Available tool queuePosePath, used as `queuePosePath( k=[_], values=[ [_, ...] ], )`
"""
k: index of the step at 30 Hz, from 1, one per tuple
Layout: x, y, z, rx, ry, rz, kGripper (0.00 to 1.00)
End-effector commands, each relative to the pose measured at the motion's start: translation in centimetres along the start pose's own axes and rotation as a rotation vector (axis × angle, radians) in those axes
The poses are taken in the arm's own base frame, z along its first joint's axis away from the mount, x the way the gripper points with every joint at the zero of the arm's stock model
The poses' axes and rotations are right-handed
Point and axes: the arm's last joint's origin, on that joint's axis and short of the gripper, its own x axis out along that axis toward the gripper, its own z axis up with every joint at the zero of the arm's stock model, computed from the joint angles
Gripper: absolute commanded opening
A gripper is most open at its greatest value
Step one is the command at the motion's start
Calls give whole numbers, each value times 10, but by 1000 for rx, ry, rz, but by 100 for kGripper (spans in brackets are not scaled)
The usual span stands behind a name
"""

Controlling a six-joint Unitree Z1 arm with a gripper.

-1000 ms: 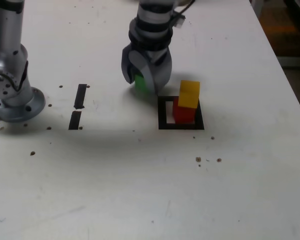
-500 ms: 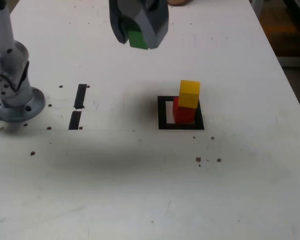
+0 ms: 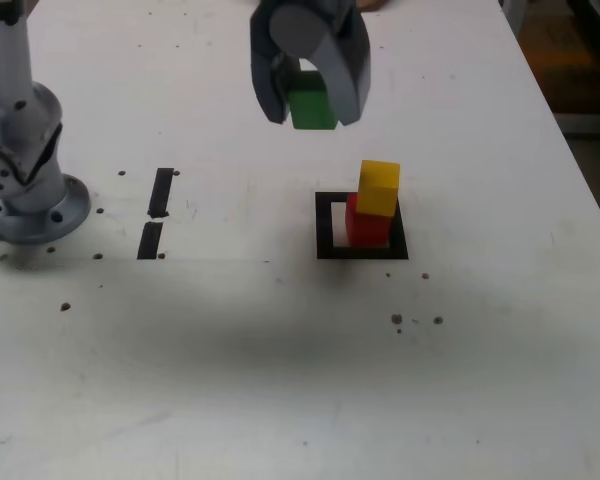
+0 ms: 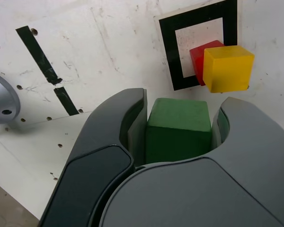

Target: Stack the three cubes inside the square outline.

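I will let go of the green cube on top of the yellow cube (image 3: 385, 167) (image 4: 228, 71), so that it is the highest in the stack. The green cube still hangs high above the table.
My gripper (image 3: 310, 105) hangs high above the table, shut on the green cube (image 3: 312, 106), which also fills the gap between the grey fingers in the wrist view (image 4: 177, 128). The yellow cube (image 3: 379, 187) sits on the red cube (image 3: 365, 226), slightly offset, inside the black square outline (image 3: 325, 225) toward its side on the exterior view's right. The gripper is to the exterior view's left of that stack and well above it. In the wrist view the yellow cube (image 4: 227, 67) covers most of the red cube (image 4: 199, 60), with the square outline (image 4: 168, 52) around them.
Two short black tape strips (image 3: 156, 210) lie at the exterior view's left. The arm's metal base (image 3: 25, 190) stands at the left edge. Small dark specks and holes dot the white table (image 3: 280, 380). The table's edge runs along the right.
The gripper lifted the green cube off the table, rose high, then shifted toward the exterior view's right, closer to the stack. The red and yellow cubes have not moved.
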Motion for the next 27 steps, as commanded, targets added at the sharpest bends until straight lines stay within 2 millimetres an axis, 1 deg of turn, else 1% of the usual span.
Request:
queuePosePath(
  k=[1, 10, 15, 23, 27],
  values=[
    [1, 0, 6, 1, -2, 2, 14],
    [7, 2, 34, 12, 2, 10, 14],
    [16, 2, 48, 19, 19, 8, 15],
    [28, 3, 57, 15, 50, 10, 20],
    [32, 4, 59, 12, 59, 16, 25]
  ],
)
